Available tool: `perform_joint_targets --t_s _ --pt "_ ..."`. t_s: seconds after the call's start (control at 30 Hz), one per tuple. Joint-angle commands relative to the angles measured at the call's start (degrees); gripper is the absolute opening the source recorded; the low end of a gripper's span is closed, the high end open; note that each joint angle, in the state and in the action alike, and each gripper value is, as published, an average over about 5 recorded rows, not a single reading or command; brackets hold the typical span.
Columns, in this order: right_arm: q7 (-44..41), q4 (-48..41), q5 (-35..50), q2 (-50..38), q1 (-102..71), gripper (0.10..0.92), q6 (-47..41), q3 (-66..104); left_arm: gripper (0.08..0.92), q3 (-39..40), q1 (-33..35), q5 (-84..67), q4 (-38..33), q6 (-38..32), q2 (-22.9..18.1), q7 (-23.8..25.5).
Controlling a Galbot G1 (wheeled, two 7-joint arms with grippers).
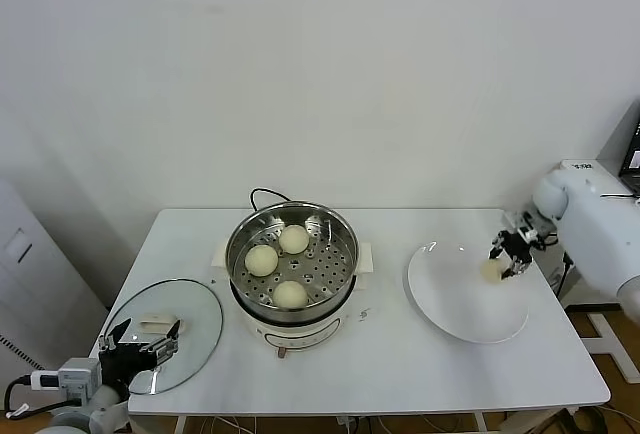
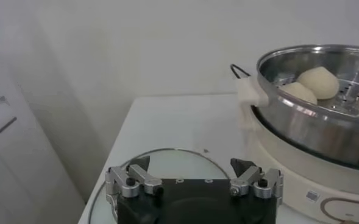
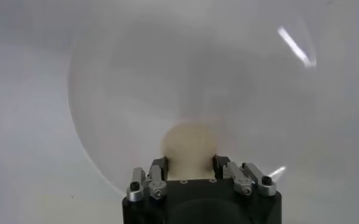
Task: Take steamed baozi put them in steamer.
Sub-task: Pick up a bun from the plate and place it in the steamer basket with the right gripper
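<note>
My right gripper will let go of the baozi on the bare steamer's bottom point(image 1: 326, 263), at the side of the steamer that is facing the white plate.
Three cream-white baozi point(image 1: 278, 261) lie inside the shiny steel steamer point(image 1: 243, 231) at the table's middle; two of them point(image 2: 317, 82) show in the left wrist view. One more baozi point(image 1: 491, 270) is held just above the white plate point(image 1: 450, 304) at the right. My right gripper point(image 1: 503, 257) is shut on that baozi point(image 3: 189, 146), its fingers pressing both sides of the bun over the plate point(image 3: 118, 85). My left gripper point(image 1: 140, 339) rests open at the near left, above the glass lid point(image 1: 195, 314), holding nothing.
The steamer sits on a white cooker base point(image 1: 300, 332) with a black cord point(image 1: 262, 194) running behind it. The glass lid point(image 2: 167, 164) lies flat near the table's front left corner. A white cabinet point(image 1: 25, 264) stands off the table's left.
</note>
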Motion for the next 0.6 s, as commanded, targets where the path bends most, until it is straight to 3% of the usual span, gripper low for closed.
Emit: perform_joint_targets --t_s 0.03,0.4,0.6 --pt "-1.9 13.0 27.2 -4.1 21.8 0.475 -14.0 -29.5 0.823 0.0 -0.1 0.2 0.0 0.0 -0.2 0.0" --pt "3.1 27.5 46.0 1.3 37.6 0.475 -27.9 -44.7 0.823 0.3 -0.4 0.2 0.0 0.1 -0.1 0.0" --pt "7.6 31.8 51.3 5.9 40.9 0.475 -34.3 -47.7 0.823 0.4 -0.1 0.1 0.0 -0.1 -0.1 0.1"
